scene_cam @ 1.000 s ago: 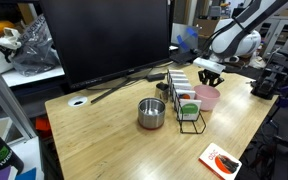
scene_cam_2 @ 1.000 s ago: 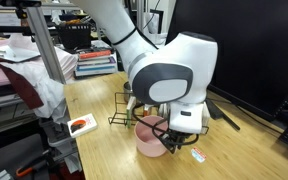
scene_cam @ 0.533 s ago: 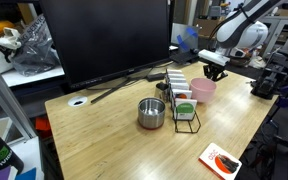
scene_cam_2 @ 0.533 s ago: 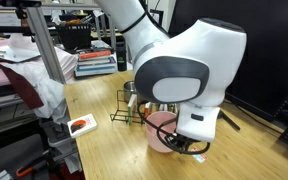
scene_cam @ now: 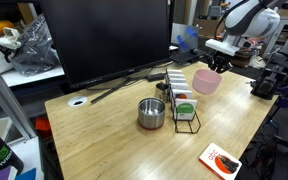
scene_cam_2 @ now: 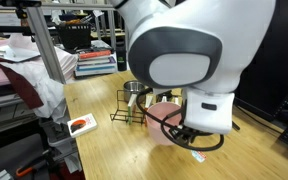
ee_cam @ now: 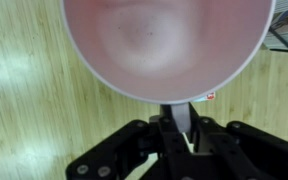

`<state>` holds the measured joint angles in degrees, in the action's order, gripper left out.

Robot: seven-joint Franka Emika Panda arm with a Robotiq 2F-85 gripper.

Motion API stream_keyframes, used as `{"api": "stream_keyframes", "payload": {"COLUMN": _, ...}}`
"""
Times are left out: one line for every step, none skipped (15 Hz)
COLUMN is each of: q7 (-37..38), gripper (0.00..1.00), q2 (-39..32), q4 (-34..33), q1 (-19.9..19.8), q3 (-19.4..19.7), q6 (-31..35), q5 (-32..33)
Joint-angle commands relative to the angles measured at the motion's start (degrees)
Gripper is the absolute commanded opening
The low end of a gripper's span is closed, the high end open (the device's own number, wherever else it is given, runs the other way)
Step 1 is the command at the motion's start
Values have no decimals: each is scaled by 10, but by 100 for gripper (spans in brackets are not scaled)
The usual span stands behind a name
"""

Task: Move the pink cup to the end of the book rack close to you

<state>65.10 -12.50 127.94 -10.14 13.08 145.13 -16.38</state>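
Note:
Next, I release the pink cup, now just beyond the rack's far end, with my gripper on the wooden table [scene_cam: 184,170] beside the red-and-white packet, off the near end of the rack.
The pink cup [scene_cam: 206,82] hangs a little above the wooden table, just beyond the far end of the black wire book rack [scene_cam: 185,101]. My gripper [scene_cam: 217,67] is shut on the cup's handle. In the wrist view the cup [ee_cam: 164,40] fills the top of the picture, and the gripper's fingers [ee_cam: 174,120] pinch its handle. In an exterior view the cup [scene_cam_2: 160,119] shows partly behind the arm, next to the rack [scene_cam_2: 125,108].
A steel pot [scene_cam: 151,113] stands beside the rack. A red-and-white packet [scene_cam: 220,160] lies near the table's front edge. A large black monitor [scene_cam: 114,40] stands at the back. A white disc [scene_cam: 78,101] lies at the left. Shelves and clutter surround the table.
The gripper has risen with the pink cup, lifting it off the table and carrying it a little away from the rack. The cup looks largest in the wrist view.

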Motion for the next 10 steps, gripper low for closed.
{"api": "stream_keyframes", "payload": {"q7": -42, "gripper": 4, "q2": 81, "q4": 40, "q1": 8, "q3": -7, "q6": 9, "q5": 11}}
{"api": "stream_keyframes", "payload": {"q7": -49, "gripper": 4, "q2": 103, "q4": 46, "q1": 14, "q3": -11, "q6": 10, "q5": 23}}
{"api": "stream_keyframes", "payload": {"q7": -57, "gripper": 4, "q2": 121, "q4": 50, "q1": 18, "q3": -18, "q6": 9, "q5": 31}}
{"api": "stream_keyframes", "payload": {"q7": -66, "gripper": 4, "q2": 139, "q4": 54, "q1": 24, "q3": -26, "q6": 8, "q5": 39}}
{"api": "stream_keyframes", "payload": {"q7": -79, "gripper": 4, "q2": 155, "q4": 57, "q1": 31, "q3": -37, "q6": 4, "q5": 42}}
{"api": "stream_keyframes", "payload": {"q7": -92, "gripper": 4, "q2": 167, "q4": 60, "q1": 39, "q3": -49, "q6": 1, "q5": 44}}
{"api": "stream_keyframes", "payload": {"q7": -105, "gripper": 4, "q2": 179, "q4": 62, "q1": 48, "q3": -62, "q6": -2, "q5": 44}}
{"api": "stream_keyframes", "payload": {"q7": -115, "gripper": 4, "q2": 186, "q4": 63, "q1": 58, "q3": -75, "q6": -5, "q5": 46}}
{"api": "stream_keyframes", "payload": {"q7": -125, "gripper": 4, "q2": 189, "q4": 62, "q1": 67, "q3": -88, "q6": -7, "q5": 50}}
{"api": "stream_keyframes", "payload": {"q7": -135, "gripper": 4, "q2": 190, "q4": 59, "q1": 76, "q3": -100, "q6": -9, "q5": 56}}
